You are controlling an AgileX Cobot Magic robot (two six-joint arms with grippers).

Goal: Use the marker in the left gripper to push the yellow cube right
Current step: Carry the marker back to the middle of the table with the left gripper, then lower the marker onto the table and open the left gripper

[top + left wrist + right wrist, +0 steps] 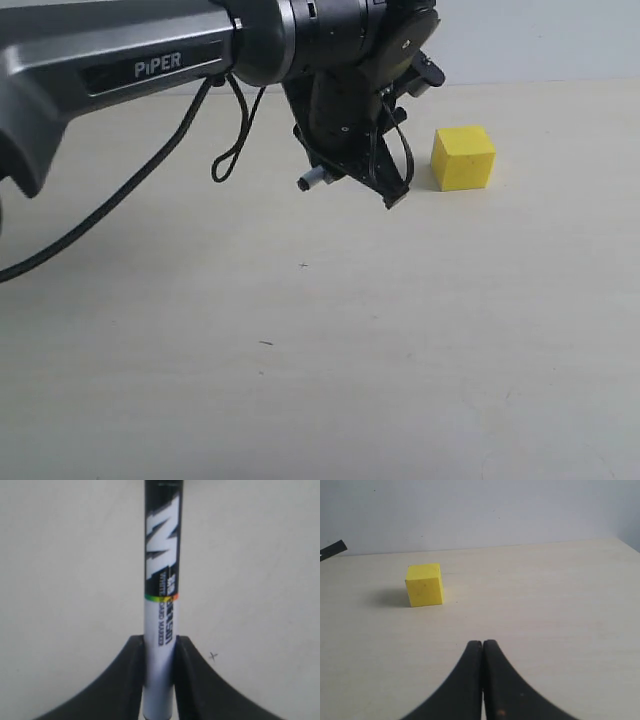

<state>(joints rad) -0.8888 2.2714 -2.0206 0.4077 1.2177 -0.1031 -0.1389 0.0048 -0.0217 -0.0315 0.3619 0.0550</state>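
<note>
Next, my left gripper lets go of the marker on the table [297,268] [209,661] beside the small pen mark nearest the yellow cube.
The yellow cube [463,158] rests on the pale table, also seen in the right wrist view [424,585]. Just left of it, a short gap away, hangs my left gripper [360,175], shut on the marker [316,178]. The marker lies slantwise through the claw, its white end low on the left and its other end high near the wrist. In the left wrist view the black fingers [195,680] clamp the white barrel of the marker [160,580]; no cube shows there. My right gripper [482,645] is shut on nothing, well short of the cube, and does not show in the exterior view.
The grey PiPER arm [120,70] reaches in from the upper left with loose black cables [225,150] hanging under it. Small pen marks [303,265] dot the table [400,350]. A wall [480,510] rises behind the table's far edge.
</note>
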